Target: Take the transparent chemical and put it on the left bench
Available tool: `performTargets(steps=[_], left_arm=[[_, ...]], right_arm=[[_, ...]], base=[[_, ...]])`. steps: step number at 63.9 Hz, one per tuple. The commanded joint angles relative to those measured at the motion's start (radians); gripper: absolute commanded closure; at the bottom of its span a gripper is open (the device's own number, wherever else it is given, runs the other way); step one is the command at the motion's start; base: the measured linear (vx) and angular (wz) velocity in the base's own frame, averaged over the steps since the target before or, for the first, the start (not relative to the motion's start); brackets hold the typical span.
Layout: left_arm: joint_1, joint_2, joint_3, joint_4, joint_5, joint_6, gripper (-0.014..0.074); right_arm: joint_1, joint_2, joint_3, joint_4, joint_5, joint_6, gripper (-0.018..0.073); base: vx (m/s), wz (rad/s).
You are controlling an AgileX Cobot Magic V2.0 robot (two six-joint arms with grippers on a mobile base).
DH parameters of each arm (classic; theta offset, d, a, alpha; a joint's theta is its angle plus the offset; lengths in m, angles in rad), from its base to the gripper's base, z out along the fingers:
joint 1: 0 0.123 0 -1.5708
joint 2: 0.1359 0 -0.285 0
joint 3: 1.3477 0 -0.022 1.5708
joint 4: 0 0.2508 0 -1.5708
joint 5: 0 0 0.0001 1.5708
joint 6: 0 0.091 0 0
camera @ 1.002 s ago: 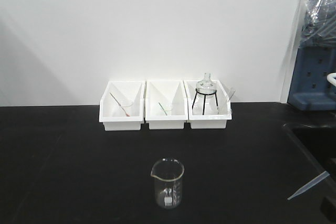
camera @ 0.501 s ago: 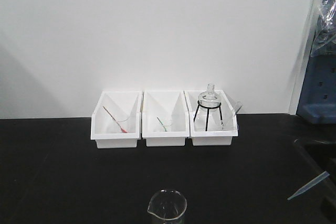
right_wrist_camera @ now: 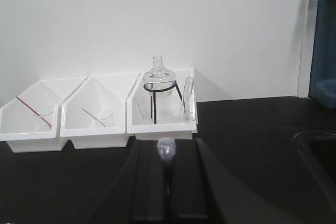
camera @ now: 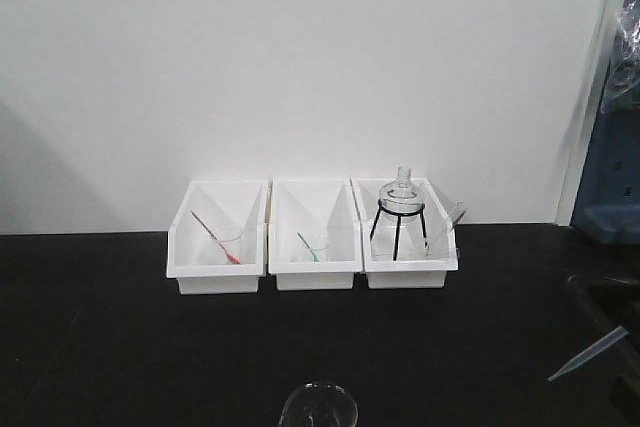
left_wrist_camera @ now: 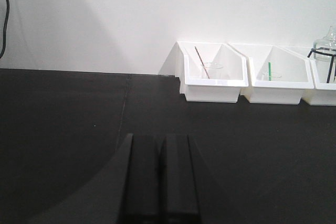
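I should use my right gripper to release the transparent pipette, now held above the black bench, inside the glass beaker [camera: 352, 416] on the black bench, so that it leans against the beaker's rim.
My right gripper [right_wrist_camera: 167, 144] is shut on the transparent pipette; its rounded bulb [right_wrist_camera: 166, 150] sticks up between the fingertips. In the front view only the pipette's tapered tip [camera: 588, 354] shows, at the right edge above the black bench [camera: 120, 327]. My left gripper [left_wrist_camera: 160, 141] is shut and empty, low over the bench [left_wrist_camera: 63, 124]. Three white bins stand at the white wall: the left bin [camera: 217, 275] holds the red-tipped pipette [camera: 213, 236], the middle bin [camera: 315, 275] holds the green-tipped pipette [camera: 307, 246].
The right bin [camera: 410, 273] holds a glass flask [camera: 401, 194] on a black tripod. A glass beaker's rim [camera: 318, 403] shows at the bottom edge. A sink recess [camera: 610, 292] and a blue cabinet [camera: 612, 187] lie at the far right.
The view has shifted: the bins sit lower and look larger in the frame, and the beaker has slid down to the bottom edge. The pipette tip keeps its place in the frame.
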Motion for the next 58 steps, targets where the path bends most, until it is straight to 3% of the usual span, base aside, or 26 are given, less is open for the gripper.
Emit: performTargets(steps=[1,16,23,37,45,58], left_arm=[[-0.002,-0.019,0.016,-0.001,-0.078,-0.008,0.06],[-0.002,-0.019,0.016,-0.001,-0.078,-0.008,0.06],[-0.002,-0.019,0.016,-0.001,-0.078,-0.008,0.06],[-0.002,-0.019,0.016,-0.001,-0.078,-0.008,0.06],[-0.002,-0.019,0.016,-0.001,-0.078,-0.008,0.06],[-0.002,-0.019,0.016,-0.001,-0.078,-0.008,0.06]], right_arm=[[-0.002,-0.006,-0.029,0.001,-0.083,-0.001,0.0567],[-0.002,0.01,-0.029,0.0,-0.173,-0.001,0.0567],[0.014,0.054,-0.031,-0.055,-0.263,0.0,0.0566],[0.19,0.224,-0.108,-0.132,-0.328,0.017,0.0562],[0.32,0.369,-0.215,-0.122,-0.332,-0.084,0.0562],[0.381,0.562,-0.313,-0.075,-0.392,-0.107,0.0562]], base=[[0.0,0.0],[0.0,0.0],[0.0,0.0],[0.0,0.0],[0.0,0.0],[0.0,0.0]])
